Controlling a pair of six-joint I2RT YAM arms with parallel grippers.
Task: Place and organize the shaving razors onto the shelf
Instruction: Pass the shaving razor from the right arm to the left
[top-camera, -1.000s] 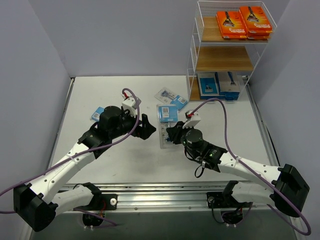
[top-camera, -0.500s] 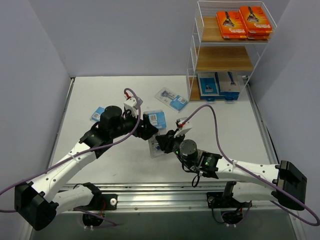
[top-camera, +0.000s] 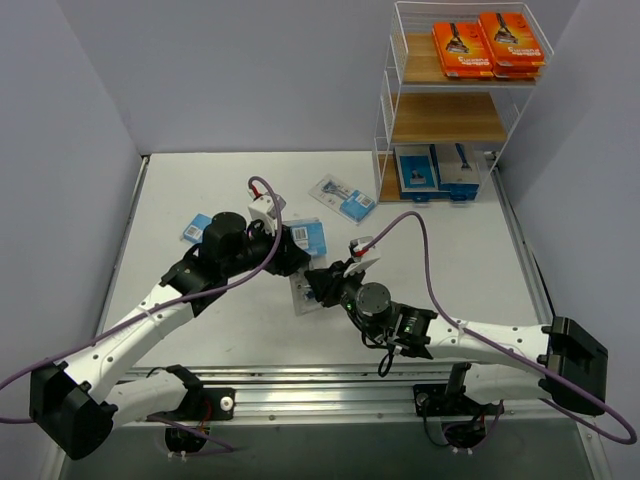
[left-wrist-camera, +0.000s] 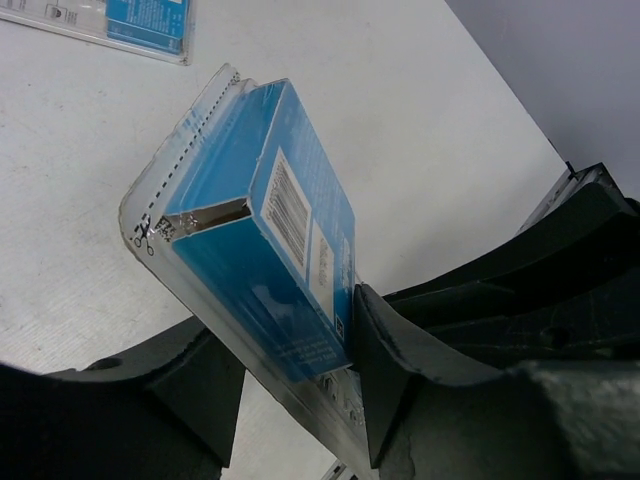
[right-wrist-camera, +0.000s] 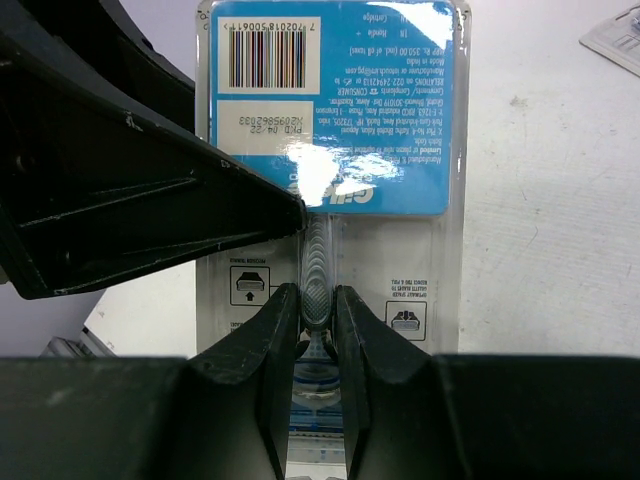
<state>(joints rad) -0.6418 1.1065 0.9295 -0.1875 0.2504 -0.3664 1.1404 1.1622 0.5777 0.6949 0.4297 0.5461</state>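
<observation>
My right fingers pinch the pack mid-side on the razor-handle bulge, so they should open while my left gripper turns it, then take the clear end's edge (top-camera: 304, 309).
A clear blister razor pack with a blue card (top-camera: 306, 246) hangs above the table between both arms. My right gripper (top-camera: 318, 283) is shut on the razor-handle bulge at its lower end (right-wrist-camera: 318, 300). The barcode card (right-wrist-camera: 335, 110) points away from it. My left gripper (top-camera: 292, 258) has closed across the same pack (left-wrist-camera: 270, 250), one finger (left-wrist-camera: 375, 340) pressed on the card side and the other on the clear back. The shelf (top-camera: 445, 118) stands far right. It has orange boxes (top-camera: 490, 45) on its top tier and blue-and-grey boxes (top-camera: 435, 170) on the bottom tier.
Another blister pack (top-camera: 342, 197) lies on the table left of the shelf and shows in the left wrist view (left-wrist-camera: 130, 20). A small blue pack (top-camera: 195, 228) lies beside the left arm. Grey walls stand on both sides, and purple cables loop over both arms.
My right gripper carried the blister pack left and nearer, up to the left gripper. The left jaws went from wide open to closed around it.
</observation>
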